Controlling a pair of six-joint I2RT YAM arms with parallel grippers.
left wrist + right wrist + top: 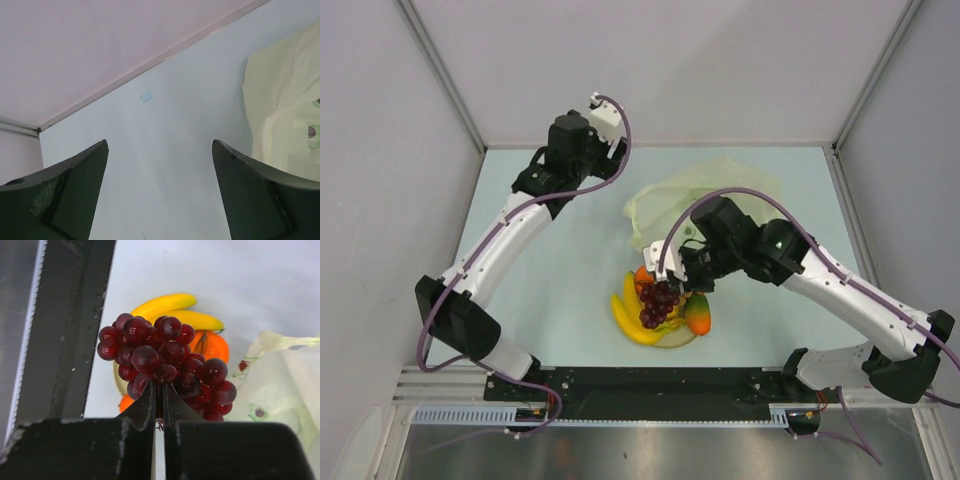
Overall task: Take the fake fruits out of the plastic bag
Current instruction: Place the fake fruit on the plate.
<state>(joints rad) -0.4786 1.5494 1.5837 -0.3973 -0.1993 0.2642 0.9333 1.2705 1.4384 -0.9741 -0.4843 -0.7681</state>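
Note:
The robot's right gripper will release the dark purple grapes on the cream plate (658, 320) (153, 360) between the yellow bananas and the mango.
My right gripper (661, 286) (162, 385) is shut on the stem of the dark purple grapes (658, 303) (165, 352), which sit over the fruit pile. Under them lie yellow bananas (627, 318) (171, 307), an orange (642, 274) (213, 346) and a red-green mango (697, 316) on a cream plate (677, 340). The pale yellow-green plastic bag (705, 188) (285, 100) (280, 382) lies crumpled behind the pile, partly under my right arm. My left gripper (616, 150) (160, 145) stands open and empty at the back left, apart from the bag.
Grey walls close in the table at the back and on both sides. A black rail (70, 330) runs along the near edge, just in front of the plate. A small blue mark (145, 96) is on the table near the back wall.

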